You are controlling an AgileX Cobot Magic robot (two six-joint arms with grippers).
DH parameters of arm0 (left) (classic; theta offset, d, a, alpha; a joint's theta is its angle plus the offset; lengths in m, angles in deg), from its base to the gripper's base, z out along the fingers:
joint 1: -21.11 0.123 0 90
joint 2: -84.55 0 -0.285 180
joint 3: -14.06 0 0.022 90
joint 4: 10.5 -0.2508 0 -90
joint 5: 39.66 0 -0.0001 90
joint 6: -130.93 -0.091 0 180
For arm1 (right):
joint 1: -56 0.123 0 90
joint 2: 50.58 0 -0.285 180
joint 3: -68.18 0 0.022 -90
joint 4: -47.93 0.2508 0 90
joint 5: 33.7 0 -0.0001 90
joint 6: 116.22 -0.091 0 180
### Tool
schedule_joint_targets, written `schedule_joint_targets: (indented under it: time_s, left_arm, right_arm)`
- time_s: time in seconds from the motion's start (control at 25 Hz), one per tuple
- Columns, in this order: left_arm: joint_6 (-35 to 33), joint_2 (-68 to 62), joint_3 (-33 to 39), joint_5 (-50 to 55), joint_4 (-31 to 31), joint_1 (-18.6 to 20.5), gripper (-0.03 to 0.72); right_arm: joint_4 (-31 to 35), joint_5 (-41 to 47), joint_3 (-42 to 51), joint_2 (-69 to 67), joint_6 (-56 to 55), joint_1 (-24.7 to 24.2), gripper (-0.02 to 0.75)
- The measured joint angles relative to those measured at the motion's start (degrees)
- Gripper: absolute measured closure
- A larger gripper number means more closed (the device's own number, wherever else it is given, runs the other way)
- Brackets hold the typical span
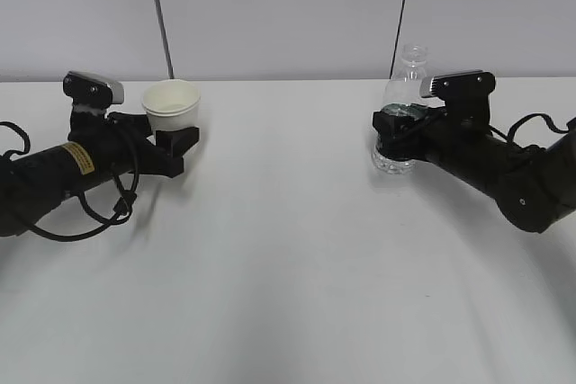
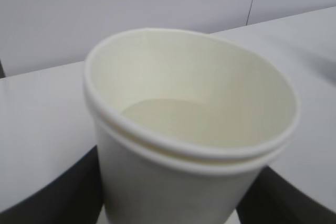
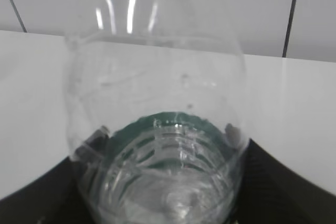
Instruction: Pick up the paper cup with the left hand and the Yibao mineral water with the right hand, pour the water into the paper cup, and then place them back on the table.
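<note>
Next, I put the paper cup with my left gripper on the tabletop [image 1: 159,152] before the partition wall's nearer dark seam.
The paper cup [image 1: 171,103] stands upright between the fingers of my left gripper [image 1: 167,129], which is shut on its lower part. In the left wrist view the cup [image 2: 189,124] fills the frame, with a black finger [image 2: 47,192] pressed against each side. The Yibao mineral water [image 1: 401,87] is upright in my right gripper [image 1: 393,130], shut round its green-labelled middle. The right wrist view shows the clear bottle [image 3: 157,87] with water [image 3: 163,192] in its lower part. I cannot tell whether the cup and bottle touch the table [image 1: 288,249].
A grey partition wall [image 1: 288,6] runs along the table's far edge, just behind cup and bottle. The two arms sit far apart, left arm [image 1: 63,168] and right arm [image 1: 504,168], with white tabletop between them.
</note>
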Motion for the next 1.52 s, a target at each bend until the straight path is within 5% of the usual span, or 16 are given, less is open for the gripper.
schedule_joint_targets:
  time_s: [1.52]
  left_arm:
    - [-2.19,-4.72,0.00,-2.35,9.25,0.01,0.244]
  right_arm:
    - [0.04,-0.68,0.00,-0.34,0.00,0.00,0.257]
